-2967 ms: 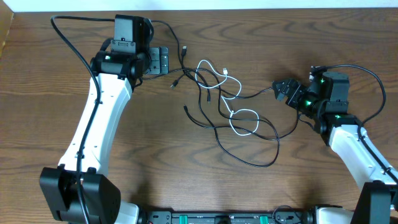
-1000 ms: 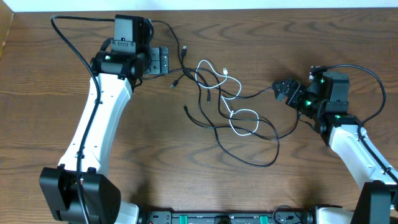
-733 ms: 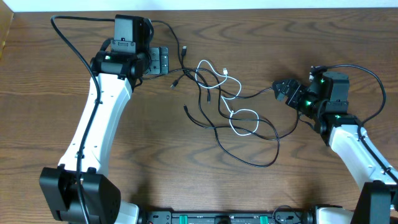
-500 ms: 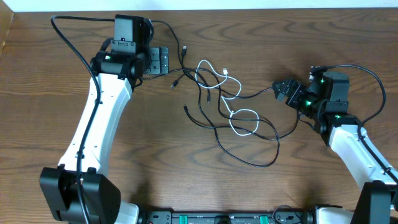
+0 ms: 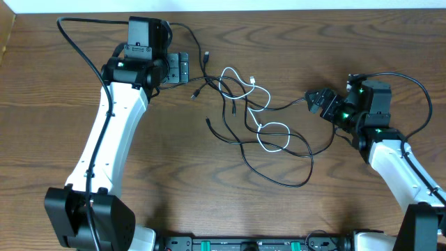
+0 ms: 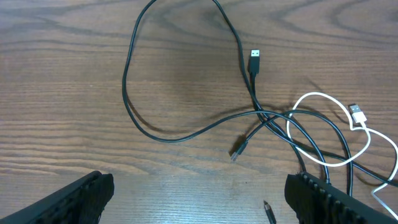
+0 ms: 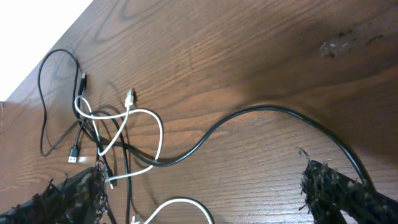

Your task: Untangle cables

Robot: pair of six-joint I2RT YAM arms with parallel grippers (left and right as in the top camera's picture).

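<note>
The robot's right gripper should next go to the white wire's short part [image 5: 254,118] [image 7: 113,186] between its two loops and close there, because lifting it frees the black wires.
The cables [image 5: 252,118] lie tangled on the wooden table's middle: thin black wires crossing a white wire [image 5: 273,137] with a looped end. My left gripper [image 5: 182,68] is open at the tangle's upper left, nothing between its fingers [image 6: 73,201]. Ahead of it, a black loop [image 6: 129,93] ends in a USB plug [image 6: 254,57], and the white wire [image 6: 323,127] curls at the right. My right gripper [image 5: 317,102] is open at the tangle's right. A black wire [image 7: 249,117] arcs past its right finger [image 7: 342,194], and the white wire [image 7: 157,134] loops below.
The table [image 5: 174,174] is brown wood, its far edge along the top of the overhead view. Thick black cords [image 5: 77,42] run from each arm. The left arm [image 5: 111,132] crosses the left half diagonally; the right arm [image 5: 397,160] sits at the right edge.
</note>
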